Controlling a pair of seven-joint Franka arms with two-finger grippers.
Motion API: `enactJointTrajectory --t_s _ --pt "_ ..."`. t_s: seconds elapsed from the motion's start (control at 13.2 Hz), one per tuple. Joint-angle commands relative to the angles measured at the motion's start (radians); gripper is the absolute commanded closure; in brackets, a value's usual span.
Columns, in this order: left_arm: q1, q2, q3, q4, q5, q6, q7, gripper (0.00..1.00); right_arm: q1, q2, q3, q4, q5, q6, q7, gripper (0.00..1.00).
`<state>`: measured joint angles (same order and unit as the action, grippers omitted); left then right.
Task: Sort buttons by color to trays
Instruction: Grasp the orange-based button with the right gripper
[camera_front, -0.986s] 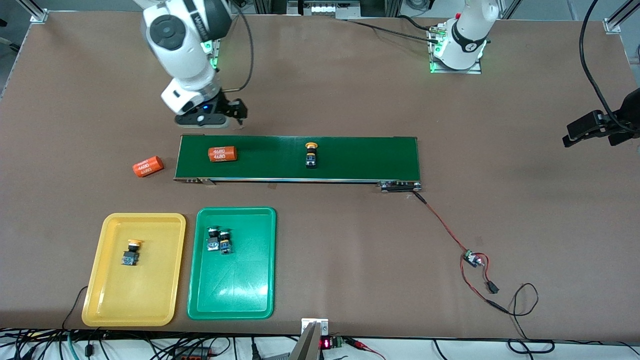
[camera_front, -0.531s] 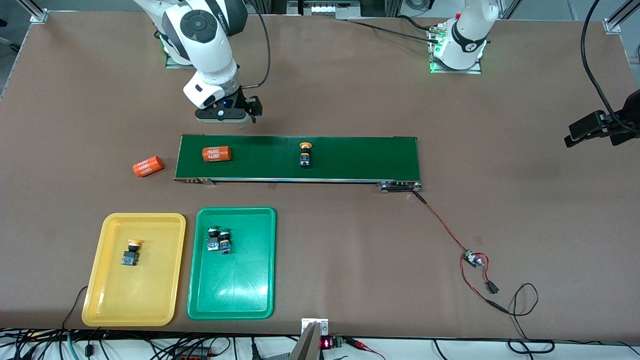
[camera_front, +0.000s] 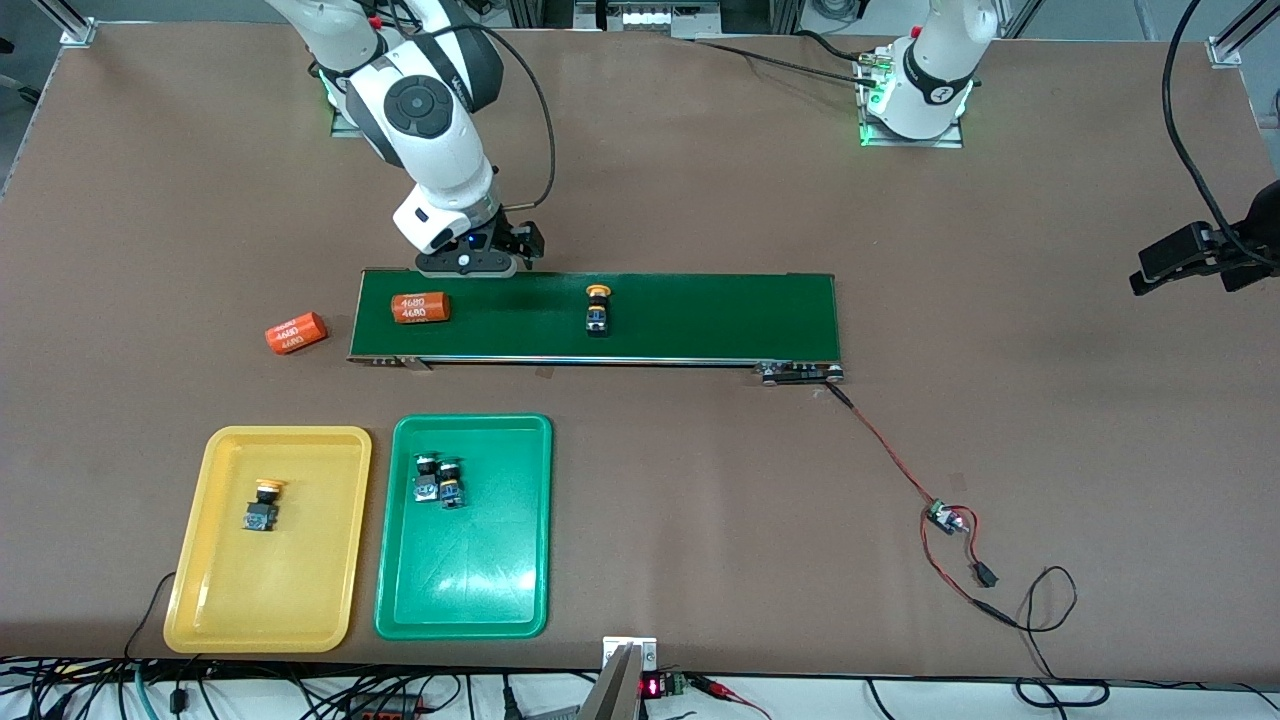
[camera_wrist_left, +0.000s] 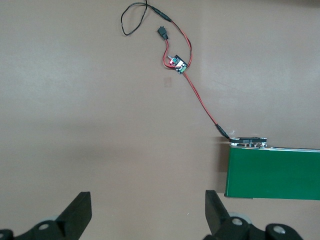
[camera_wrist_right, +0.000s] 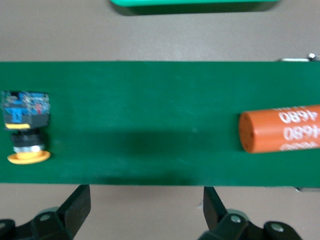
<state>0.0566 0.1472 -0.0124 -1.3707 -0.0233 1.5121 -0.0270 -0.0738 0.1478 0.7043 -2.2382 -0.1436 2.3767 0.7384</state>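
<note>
The robot's right gripper needs to close on the black middle (camera_front: 597, 312) (camera_wrist_right: 26, 123) of the yellow-capped button on the conveyor belt, between the button's yellow cap and its blue end.
One yellow-capped button (camera_front: 598, 308) (camera_wrist_right: 25, 127) lies on its side on the dark green conveyor belt (camera_front: 720, 315). My right gripper (camera_front: 480, 262) (camera_wrist_right: 146, 195) hangs open and empty over the belt's edge on the robots' side, between that button and an orange cylinder (camera_front: 420, 308) (camera_wrist_right: 280, 129). The yellow tray (camera_front: 260, 590) holds another yellow-capped button (camera_front: 263, 505). Two green-capped buttons (camera_front: 427, 478) (camera_front: 451, 484) lie side by side in the green tray (camera_front: 470, 580). My left gripper (camera_front: 1150, 268) (camera_wrist_left: 147, 197) waits open and empty over bare table at the left arm's end.
A second orange cylinder (camera_front: 296, 332) lies on the table off the belt's end toward the right arm. A red-and-black wire with a small circuit board (camera_front: 945, 517) (camera_wrist_left: 177, 62) runs from the belt's motor end (camera_front: 800, 373) (camera_wrist_left: 247, 142) toward the front camera.
My right arm has swung along the belt toward the left arm's end and now stands over the belt's edge. The belt has carried the button and cylinder toward the right arm's end.
</note>
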Motion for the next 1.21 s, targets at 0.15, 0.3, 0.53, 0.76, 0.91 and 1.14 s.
enactJointTrajectory --t_s 0.15,0.3,0.53,0.76,0.91,1.14 --pt "0.005 -0.002 0.003 0.005 -0.015 -0.006 0.006 0.00 0.032 0.122 -0.008 0.095 -0.112 -0.004 0.116 0.00" --pt "0.005 0.000 0.003 0.005 -0.015 -0.004 0.006 0.00 0.045 0.156 -0.019 0.114 -0.149 -0.004 0.144 0.00" --pt "0.005 -0.002 0.003 0.005 -0.010 0.003 0.006 0.00 0.071 0.180 -0.049 0.137 -0.154 -0.004 0.153 0.00" --pt "0.005 -0.002 0.003 0.005 -0.010 0.008 0.006 0.00 0.071 0.183 -0.051 0.143 -0.155 -0.004 0.162 0.00" --pt "0.005 -0.002 0.003 0.005 -0.009 0.008 0.006 0.00 0.069 0.183 -0.051 0.143 -0.155 -0.004 0.162 0.00" --pt "0.005 -0.001 0.005 0.005 -0.009 0.010 0.006 0.00 0.069 0.185 -0.051 0.143 -0.155 -0.002 0.162 0.00"
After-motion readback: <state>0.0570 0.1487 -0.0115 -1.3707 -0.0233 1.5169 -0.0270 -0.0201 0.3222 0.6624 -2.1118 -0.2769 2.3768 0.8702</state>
